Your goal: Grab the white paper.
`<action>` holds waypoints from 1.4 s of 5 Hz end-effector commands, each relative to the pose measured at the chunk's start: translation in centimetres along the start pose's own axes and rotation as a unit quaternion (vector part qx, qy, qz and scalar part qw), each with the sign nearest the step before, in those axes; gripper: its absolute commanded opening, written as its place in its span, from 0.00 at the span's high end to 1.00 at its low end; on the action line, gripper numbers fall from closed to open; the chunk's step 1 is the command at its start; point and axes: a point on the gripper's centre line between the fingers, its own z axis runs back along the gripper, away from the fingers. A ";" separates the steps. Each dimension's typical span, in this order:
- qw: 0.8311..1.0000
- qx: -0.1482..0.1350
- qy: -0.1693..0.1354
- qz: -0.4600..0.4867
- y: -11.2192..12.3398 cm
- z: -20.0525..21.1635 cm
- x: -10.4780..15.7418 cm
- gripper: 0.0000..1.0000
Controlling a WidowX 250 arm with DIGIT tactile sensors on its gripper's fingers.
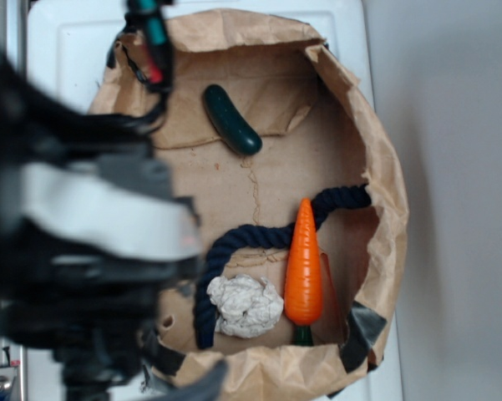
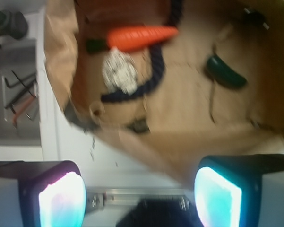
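The middle of the white paper (image 1: 246, 306) (image 2: 120, 71), beside the orange carrot, will be gripped across by my gripper, with one finger toward the bag's front edge.
The white paper (image 1: 245, 307) is a crumpled off-white ball lying inside the brown paper bag (image 1: 384, 175), near its front edge, between the dark rope (image 1: 234, 242) and the orange carrot (image 1: 304, 266). In the wrist view the paper (image 2: 119, 72) lies far ahead, just below the carrot (image 2: 141, 37), inside the rope's curve (image 2: 153, 75). My gripper (image 2: 140, 196) is open and empty, its two lit pads wide apart, above the white surface outside the bag's rim. In the exterior view only the blurred black arm (image 1: 75, 242) shows at the left.
A dark green cucumber (image 1: 231, 119) lies at the back of the bag, at the right in the wrist view (image 2: 225, 72). Hex keys (image 2: 19, 94) lie in a grey tray in front of the bag, at the left in the wrist view. The bag's folded walls stand up around its floor.
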 end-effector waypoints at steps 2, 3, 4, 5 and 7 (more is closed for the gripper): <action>0.997 0.067 -0.033 0.010 5.1 -6.8 5.4 0.00; 0.997 0.079 -0.018 -0.003 4.8 -8.9 5.4 0.00; 0.997 0.065 -0.004 -0.049 1.9 -10.4 4.4 0.00; 0.995 0.060 0.000 -0.078 -0.6 -11.7 4.1 0.00; 0.994 -0.012 -0.004 -0.105 -3.6 -11.7 3.9 0.00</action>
